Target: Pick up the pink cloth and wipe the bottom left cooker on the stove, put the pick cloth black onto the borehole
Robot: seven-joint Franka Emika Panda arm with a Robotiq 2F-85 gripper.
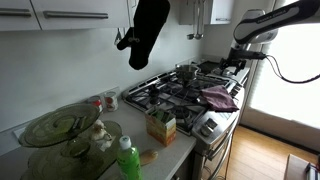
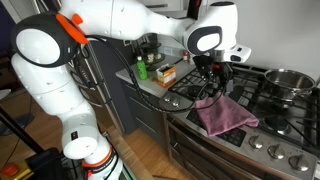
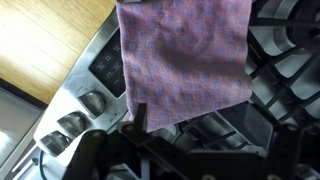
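The robot's gripper will next close on the middle of the pink cloth [image 1: 218,97] [image 3: 188,62], which is lying spread over the front burner grate of the stove.
The pink cloth [image 1: 219,97] lies spread on the front burner grate of the stove [image 1: 170,95], near the knob edge. It also shows in an exterior view [image 2: 222,115] and fills the top of the wrist view [image 3: 185,55]. My gripper [image 2: 213,88] hangs just above the cloth's far edge, and it also shows in an exterior view [image 1: 236,66]. In the wrist view the gripper [image 3: 205,128] has its fingers spread apart with nothing between them, and the cloth lies beyond their tips.
A steel pot [image 2: 290,80] sits on a back burner. An orange box [image 1: 161,127], a green bottle [image 1: 128,160] and glass dishes [image 1: 60,125] stand on the counter beside the stove. A black mitt [image 1: 150,30] hangs above. Stove knobs [image 3: 85,105] line the front.
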